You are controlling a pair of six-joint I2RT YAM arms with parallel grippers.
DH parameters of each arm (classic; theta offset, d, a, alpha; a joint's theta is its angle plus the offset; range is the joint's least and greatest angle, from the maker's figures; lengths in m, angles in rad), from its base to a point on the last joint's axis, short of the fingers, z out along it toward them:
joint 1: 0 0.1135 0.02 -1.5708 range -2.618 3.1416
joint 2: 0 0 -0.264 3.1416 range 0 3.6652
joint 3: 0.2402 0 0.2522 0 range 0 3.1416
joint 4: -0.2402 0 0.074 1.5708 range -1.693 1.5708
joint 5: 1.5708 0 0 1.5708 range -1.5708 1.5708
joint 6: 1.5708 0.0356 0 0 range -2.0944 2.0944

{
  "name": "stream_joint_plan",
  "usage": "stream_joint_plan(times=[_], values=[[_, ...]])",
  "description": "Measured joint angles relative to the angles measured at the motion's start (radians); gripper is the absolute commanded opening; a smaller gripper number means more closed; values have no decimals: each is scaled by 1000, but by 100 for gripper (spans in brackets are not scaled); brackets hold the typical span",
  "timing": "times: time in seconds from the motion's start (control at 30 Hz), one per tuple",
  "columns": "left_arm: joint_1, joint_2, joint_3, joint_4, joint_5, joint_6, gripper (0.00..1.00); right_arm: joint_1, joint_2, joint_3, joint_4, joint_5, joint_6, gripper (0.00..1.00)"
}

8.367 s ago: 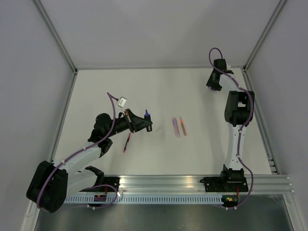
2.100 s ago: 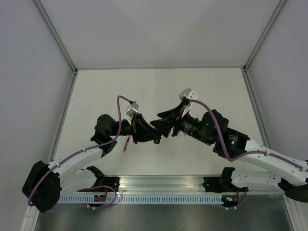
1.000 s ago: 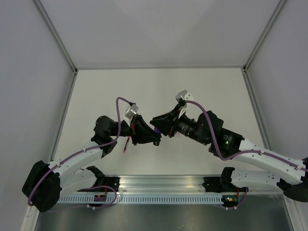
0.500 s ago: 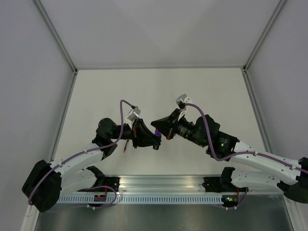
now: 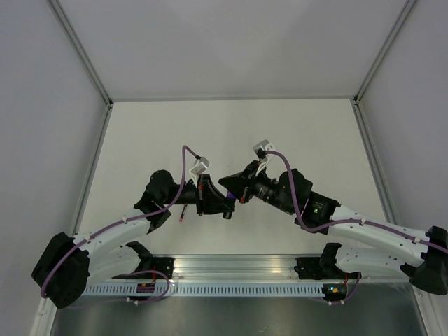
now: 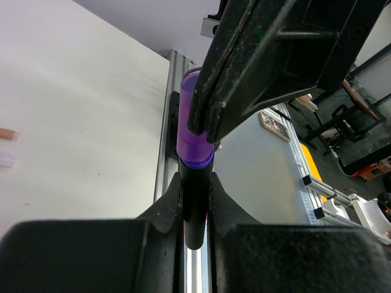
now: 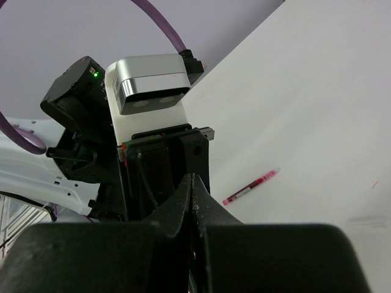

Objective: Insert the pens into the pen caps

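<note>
The purple cap is outside the fingers of my shut right gripper, beside it, so that gripper should open and close around the cap's sides (image 6: 192, 139).
My left gripper (image 6: 195, 183) is shut on the stubby black marker (image 6: 194, 204), which sits crosswise to the gripper's fingers. A purple cap (image 6: 193, 134) sits over the marker's front end. My right gripper (image 7: 193, 180) is shut with nothing between its jaws; its fingers (image 6: 244, 91) lie against the cap's far end and side. In the top view the two grippers meet tip to tip above the table's middle, left gripper (image 5: 225, 205) and right gripper (image 5: 227, 184). The thin red pen (image 7: 252, 187) lies on the table (image 5: 183, 212) beside the left arm.
Ends of an orange pen (image 6: 7, 134) and a pale pen (image 6: 6, 161) show at the left edge of the left wrist view. The left wrist camera (image 7: 153, 85) fills the space just ahead of the right fingers. An aluminium rail (image 5: 280, 264) runs along the near edge.
The right gripper's jaws have closed fully from partly open. The left gripper has drifted slightly towards the near edge, and the right gripper has come from the far right corner to meet it tip to tip.
</note>
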Motion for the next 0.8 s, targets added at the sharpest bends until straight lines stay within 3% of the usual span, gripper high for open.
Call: stream_joint_plan(times=[0.23, 0.6, 0.67, 0.7, 0.8], values=[[-2, 0, -1, -21, -3, 20, 2, -2, -6, -27, 26, 9, 19, 0], [1, -15, -48, 91, 16, 19, 2, 5, -2, -26, 42, -30, 38, 0], [1, -10, -48, 102, 17, 19, 2, 5, -8, -23, 37, -29, 37, 5], [1, -6, -48, 110, 19, 19, 2, 6, -9, -16, 25, -23, 34, 12], [1, 6, -48, 152, 21, 19, 2, 10, -7, 24, -32, 2, 10, 16]])
